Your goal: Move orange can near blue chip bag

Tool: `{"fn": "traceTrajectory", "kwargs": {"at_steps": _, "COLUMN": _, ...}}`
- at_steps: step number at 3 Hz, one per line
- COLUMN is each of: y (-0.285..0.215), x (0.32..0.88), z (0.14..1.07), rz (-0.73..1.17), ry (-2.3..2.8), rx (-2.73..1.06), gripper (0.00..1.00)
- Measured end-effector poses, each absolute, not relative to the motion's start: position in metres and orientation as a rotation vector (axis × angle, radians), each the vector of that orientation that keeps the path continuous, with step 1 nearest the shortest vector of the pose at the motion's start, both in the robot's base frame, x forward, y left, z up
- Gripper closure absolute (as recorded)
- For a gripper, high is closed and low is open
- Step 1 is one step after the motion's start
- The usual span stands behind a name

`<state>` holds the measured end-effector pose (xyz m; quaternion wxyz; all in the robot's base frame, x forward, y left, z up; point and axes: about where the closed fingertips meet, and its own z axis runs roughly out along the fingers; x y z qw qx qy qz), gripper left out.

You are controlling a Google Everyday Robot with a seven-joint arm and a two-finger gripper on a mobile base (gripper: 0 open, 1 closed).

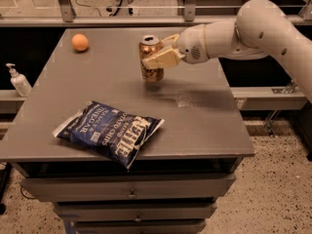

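I will release the orange can on the grey table (137, 110), right up against the back edge of the blue chip bag.
The orange can (150, 58), copper-coloured with a silver top, stands upright near the middle back of the grey table (204, 121). My gripper (158, 57) reaches in from the right on the white arm and is shut on the can's side. The can looks held just above the table top. The blue chip bag (109, 133), navy with white lettering, lies flat near the table's front left, well in front of the can.
A small round orange fruit (80, 42) sits at the table's back left. A white pump bottle (18, 81) stands on a ledge left of the table. Drawers (131, 191) lie below the table's front edge.
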<state>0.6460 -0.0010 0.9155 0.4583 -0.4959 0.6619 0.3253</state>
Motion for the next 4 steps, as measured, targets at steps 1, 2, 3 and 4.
{"fn": "traceTrajectory", "kwargs": {"at_steps": 1, "y": 0.005, "x": 0.617, "z": 0.905, "rz": 0.833, "ry": 1.58, "rx": -1.257, "gripper": 1.0}}
{"fn": "traceTrajectory", "kwargs": {"at_steps": 2, "y": 0.012, "x": 0.592, "z": 0.903, "rz": 0.871, "ry": 1.541, "rx": -1.267, "gripper": 1.0}}
{"fn": "traceTrajectory", "kwargs": {"at_steps": 3, "y": 0.021, "x": 0.573, "z": 0.905, "rz": 0.925, "ry": 1.516, "rx": -1.271, "gripper": 1.0}}
{"fn": "traceTrajectory", "kwargs": {"at_steps": 4, "y": 0.026, "x": 0.557, "z": 0.895, "rz": 0.982, "ry": 1.526, "rx": -1.277, "gripper": 1.0}}
